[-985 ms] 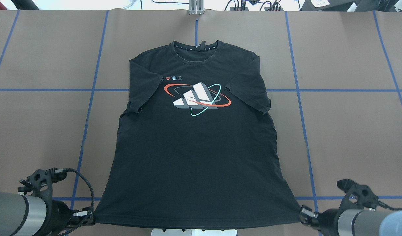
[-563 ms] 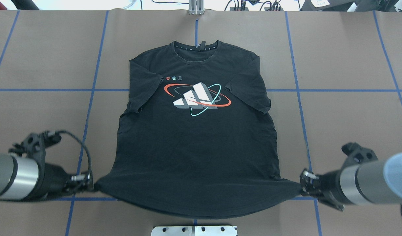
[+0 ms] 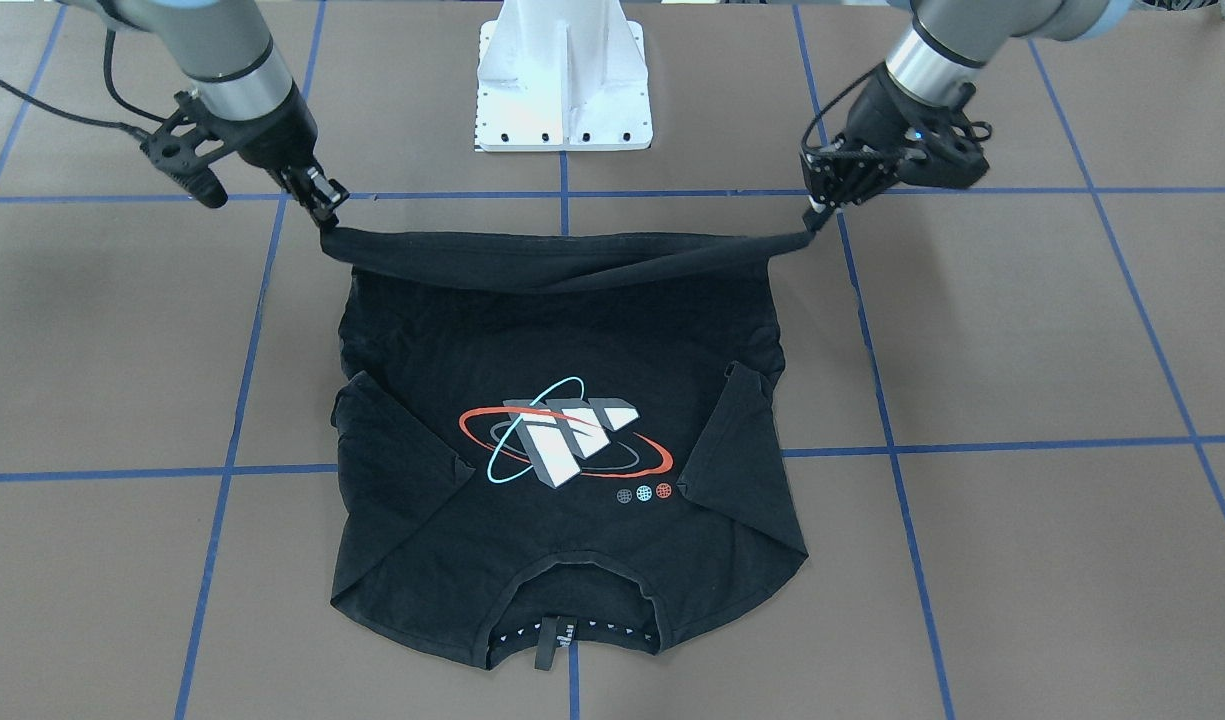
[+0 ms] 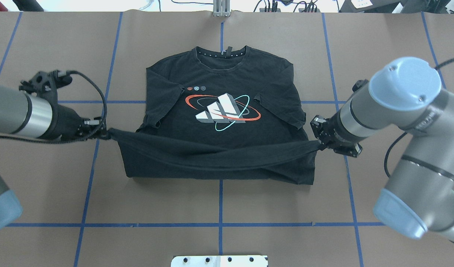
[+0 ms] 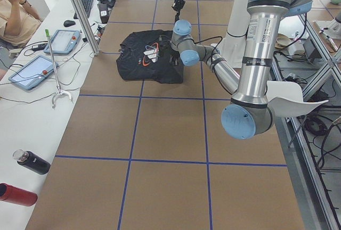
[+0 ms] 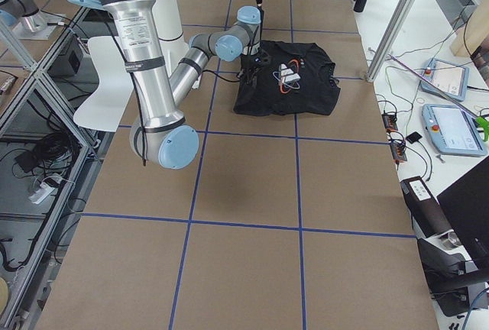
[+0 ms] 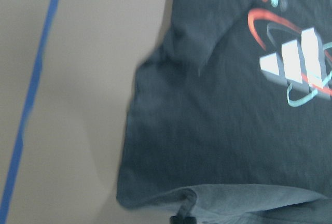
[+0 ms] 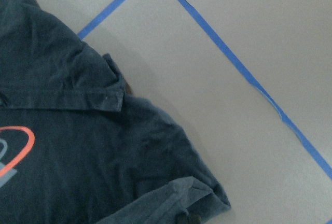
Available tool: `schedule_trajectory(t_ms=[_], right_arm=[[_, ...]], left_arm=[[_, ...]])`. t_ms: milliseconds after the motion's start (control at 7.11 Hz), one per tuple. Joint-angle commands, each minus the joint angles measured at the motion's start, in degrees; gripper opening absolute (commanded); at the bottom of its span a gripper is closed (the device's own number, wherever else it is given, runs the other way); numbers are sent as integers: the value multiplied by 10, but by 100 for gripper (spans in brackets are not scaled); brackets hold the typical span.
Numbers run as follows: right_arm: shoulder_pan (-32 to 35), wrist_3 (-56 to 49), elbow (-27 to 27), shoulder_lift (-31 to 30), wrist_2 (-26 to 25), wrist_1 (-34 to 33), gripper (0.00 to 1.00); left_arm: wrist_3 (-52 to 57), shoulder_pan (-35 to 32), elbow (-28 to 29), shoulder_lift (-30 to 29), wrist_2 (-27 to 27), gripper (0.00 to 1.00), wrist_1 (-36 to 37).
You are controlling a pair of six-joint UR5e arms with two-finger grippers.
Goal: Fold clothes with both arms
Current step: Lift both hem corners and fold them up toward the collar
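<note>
My left gripper is to release the hem corner on the brown paper (image 3: 853, 553) between that side's sleeve tip and the blue tape.
The black t-shirt (image 4: 227, 74) lies graphic side up, with its collar (image 4: 223, 55) at the far end from the robot. Its bottom hem (image 4: 215, 157) is lifted and sags in the middle between the two grippers, just below the orbit graphic (image 4: 223, 111). My left gripper (image 4: 102, 132) is shut on the hem's left corner. My right gripper (image 4: 317, 142) is shut on the hem's right corner. In the front-facing view the hem (image 3: 572, 262) hangs above the shirt's body (image 3: 572, 350). The left gripper (image 3: 817, 215) and the right gripper (image 3: 327, 215) hold its ends. Both wrist views show the shirt (image 7: 223, 130) (image 8: 78, 156) below.
The table is covered in brown paper with blue tape grid lines (image 4: 219, 224). The white pedestal base (image 3: 564, 80) stands at the robot's edge. Tablets (image 5: 32, 70), bottles (image 5: 32, 162) and a person (image 5: 16, 11) are on a side table.
Both grippers have carried the hem from near the robot's edge up and away toward the collar. The shirt's lower part now doubles over itself.
</note>
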Motion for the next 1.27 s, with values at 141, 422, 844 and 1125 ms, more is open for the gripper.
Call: schedule_trajectory(t_ms=[141,422,844,1125], right_arm=[[79,-83,-118,76,1,-8,0],[111,-143,-213,144,-2,-7,0],[122,-156,-408,221,-8,129,0],[116,-164,-483,246,-40,171,0]], left_arm=[[40,-57,87,-70,3,0,1],[40,-77,159,-128,6,0,-3],[39,-82,285,-188,58,0,-52],[36,-81,394,-210,63,0,-157]])
